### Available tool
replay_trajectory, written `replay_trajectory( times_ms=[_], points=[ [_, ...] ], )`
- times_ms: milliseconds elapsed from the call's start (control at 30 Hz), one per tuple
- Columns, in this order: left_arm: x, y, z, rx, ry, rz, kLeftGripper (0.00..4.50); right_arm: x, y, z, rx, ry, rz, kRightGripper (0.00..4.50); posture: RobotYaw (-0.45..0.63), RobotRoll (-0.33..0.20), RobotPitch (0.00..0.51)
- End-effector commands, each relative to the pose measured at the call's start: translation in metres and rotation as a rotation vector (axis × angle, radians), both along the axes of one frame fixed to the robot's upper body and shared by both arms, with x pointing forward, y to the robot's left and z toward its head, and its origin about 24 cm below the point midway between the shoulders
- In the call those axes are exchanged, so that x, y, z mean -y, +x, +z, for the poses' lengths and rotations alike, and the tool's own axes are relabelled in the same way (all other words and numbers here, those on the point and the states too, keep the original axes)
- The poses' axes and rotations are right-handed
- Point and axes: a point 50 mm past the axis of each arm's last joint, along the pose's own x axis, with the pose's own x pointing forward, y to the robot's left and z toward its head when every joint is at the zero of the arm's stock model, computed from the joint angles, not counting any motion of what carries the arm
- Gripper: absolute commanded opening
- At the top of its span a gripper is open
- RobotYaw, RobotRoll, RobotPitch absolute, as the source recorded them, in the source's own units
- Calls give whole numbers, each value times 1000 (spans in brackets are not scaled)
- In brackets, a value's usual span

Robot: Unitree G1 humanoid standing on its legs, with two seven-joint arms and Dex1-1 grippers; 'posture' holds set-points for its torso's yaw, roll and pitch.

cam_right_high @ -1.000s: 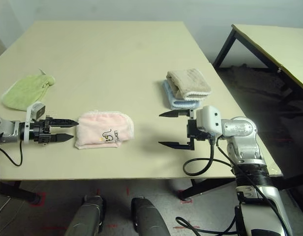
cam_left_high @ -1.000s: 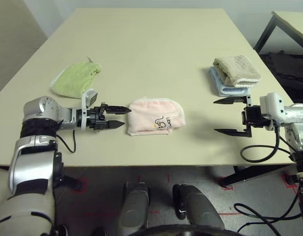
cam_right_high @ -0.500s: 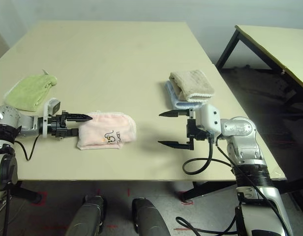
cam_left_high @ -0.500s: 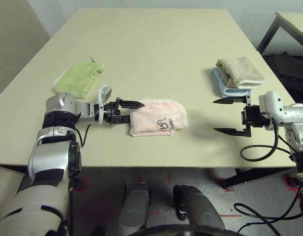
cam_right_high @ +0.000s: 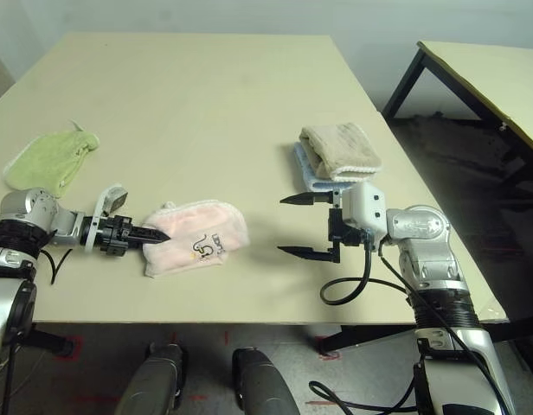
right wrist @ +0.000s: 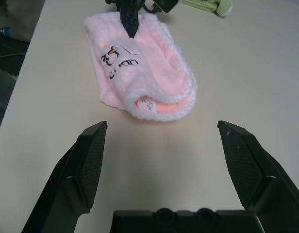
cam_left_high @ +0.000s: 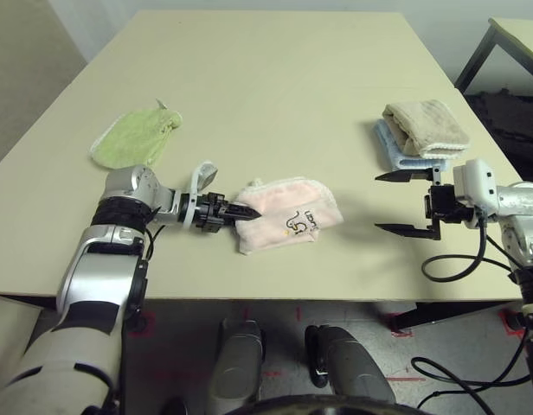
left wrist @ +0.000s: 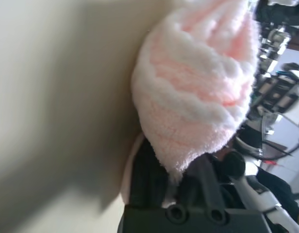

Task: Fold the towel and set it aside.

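The robot's left gripper needs to release the pale pink towel on top of the light green cloth (cam_left_high: 125, 130).
The towel (cam_left_high: 288, 216), pale pink with white edging and dark lettering, lies folded into a small bundle near the table's front edge, a little skewed. My left gripper (cam_left_high: 247, 210) is at the towel's left end, shut on its edge. In the left wrist view the terry folds (left wrist: 198, 87) bulge over the black fingers (left wrist: 149, 179). My right gripper (cam_left_high: 377, 203) hovers open to the right of the towel, apart from it, pointing at it. The right wrist view shows the towel (right wrist: 140, 73) ahead of the open right gripper (right wrist: 161, 127).
A light green cloth (cam_left_high: 132, 138) lies at the left behind my left arm. A beige folded towel (cam_left_high: 425, 128) sits on a light blue one (cam_left_high: 396, 154) at the right, just beyond my right gripper. A second table (cam_right_high: 483, 78) stands off to the right.
My left gripper has moved right onto the towel's left end and shut on it. The towel has turned slightly and shifted right. My right gripper has stayed put.
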Motion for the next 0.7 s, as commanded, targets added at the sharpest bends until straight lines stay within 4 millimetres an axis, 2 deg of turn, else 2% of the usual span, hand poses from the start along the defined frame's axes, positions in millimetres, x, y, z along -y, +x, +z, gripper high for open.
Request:
replay_trajectory(
  times_ms=[33,133,333,700],
  points=[
    [-5,3,3,37,18,22,16,-1,-2,-5,-19,-11,-1,4500,-10,0,158],
    [-8,8,19,131,19,5,16,-1,-3,-7,-28,-5,-4,4500,-10,0,158],
    [-17,16,65,369,38,-28,16,-7,-3,-13,-128,113,-60,4500,10,0,153],
    [-45,32,150,749,-1,145,16,-15,-6,-22,-208,145,-56,4500,48,0,146]
  ],
)
